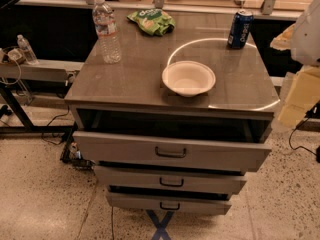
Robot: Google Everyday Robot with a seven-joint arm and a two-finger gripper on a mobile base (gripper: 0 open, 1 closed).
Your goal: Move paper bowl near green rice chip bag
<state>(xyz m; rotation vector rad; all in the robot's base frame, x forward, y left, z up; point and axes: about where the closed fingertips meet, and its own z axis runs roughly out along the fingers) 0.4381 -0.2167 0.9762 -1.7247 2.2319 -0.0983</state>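
Next, I bring the fingers of my gripper closed on the paper bowl's rim [211,71], on the side that is toward the blue soda can.
The paper bowl [188,77] is off-white, round and shallow. It stands upright on the grey cabinet top [130,74], right of centre and near the front edge. The green rice chip bag [151,21] is wrinkly and bright green with white lettering. It lies at the back of the top, near the middle, well behind and to the left of the bowl. My gripper shows in part in this view. Its white rounded shape [307,31] with yellowish parts below it sits at the right edge, clear of the cabinet top.
A clear water bottle [106,30] stands at the back left of the top. A blue soda can [240,29] stands at the back right. Three drawers [171,153] below stand partly pulled out. Cables and a table frame are on the floor to the left.
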